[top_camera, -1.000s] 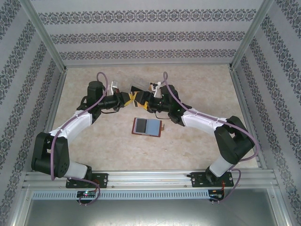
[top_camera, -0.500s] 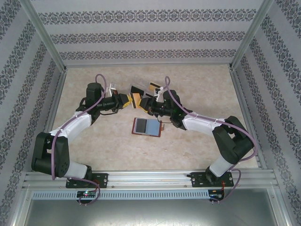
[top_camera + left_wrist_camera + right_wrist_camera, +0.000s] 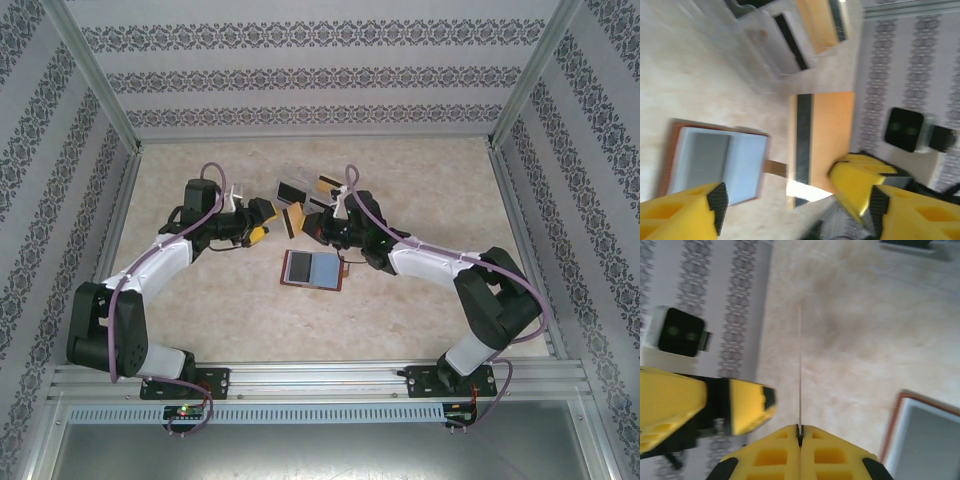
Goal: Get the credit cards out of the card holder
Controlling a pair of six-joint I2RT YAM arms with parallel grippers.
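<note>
Next, I let go of the orange credit card, which hangs above the table now, with my right gripper against the other orange card in the clear plastic tray (image 3: 330, 184).
An orange credit card (image 3: 294, 218) with a dark stripe hangs above the table, my right gripper (image 3: 308, 225) shut on one end of it. In the left wrist view the same card (image 3: 822, 135) shows flat, with the right gripper's yellow fingers (image 3: 860, 180) pinching its lower corner. Seen from the right wrist, the card (image 3: 800, 365) is edge-on, rising from my shut right gripper (image 3: 800, 432). My left gripper (image 3: 267, 218) stands open just left of the card, apart from it, and its open jaws (image 3: 797, 202) hold nothing. The brown card holder (image 3: 312, 270) lies open on the table below, blue-grey pockets up.
A clear plastic tray (image 3: 300, 186) stands behind the grippers with three cards in it, one orange (image 3: 822, 22). Patterned walls and metal posts ring the table. Bare tabletop lies to the left, right and front of the card holder (image 3: 715, 160).
My left gripper opened, let go of the orange card and drew back to the left. My right gripper shut on the card and now holds it alone.
</note>
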